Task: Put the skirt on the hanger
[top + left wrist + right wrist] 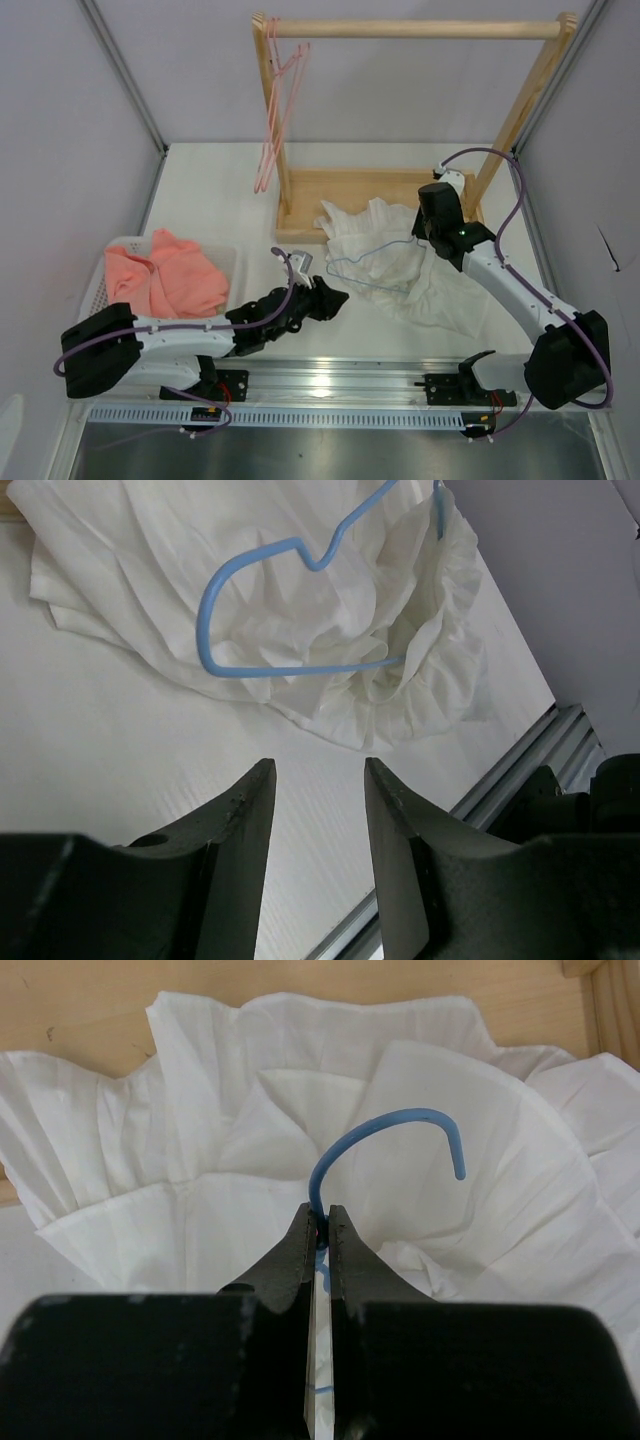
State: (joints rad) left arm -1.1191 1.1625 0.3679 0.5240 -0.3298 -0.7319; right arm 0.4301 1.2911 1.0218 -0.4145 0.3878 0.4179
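I need to next move my left gripper to the skirt's near edge [365, 289] [303, 704], just below the bottom bar of the light-blue hanger, and close it there.
The white crinkled skirt [400, 262] lies crumpled on the table in front of the wooden rack base. The light-blue wire hanger [368, 262] is above it. My right gripper [424, 234] is shut on the hanger's neck just below the hook [390, 1130], with the skirt [200, 1160] behind. My left gripper [335, 298] is open and empty, low over bare table just left of the skirt. In the left wrist view the hanger's shoulder loop [262, 610] hangs over the skirt [330, 680], ahead of the left gripper [320, 772].
A wooden clothes rack [420, 30] stands at the back, its base [340, 190] partly under the skirt, with pink wire hangers [275, 110] on its rail. A white basket [225, 258] at left holds a salmon-pink cloth [160, 275]. A metal rail [330, 380] runs along the near edge.
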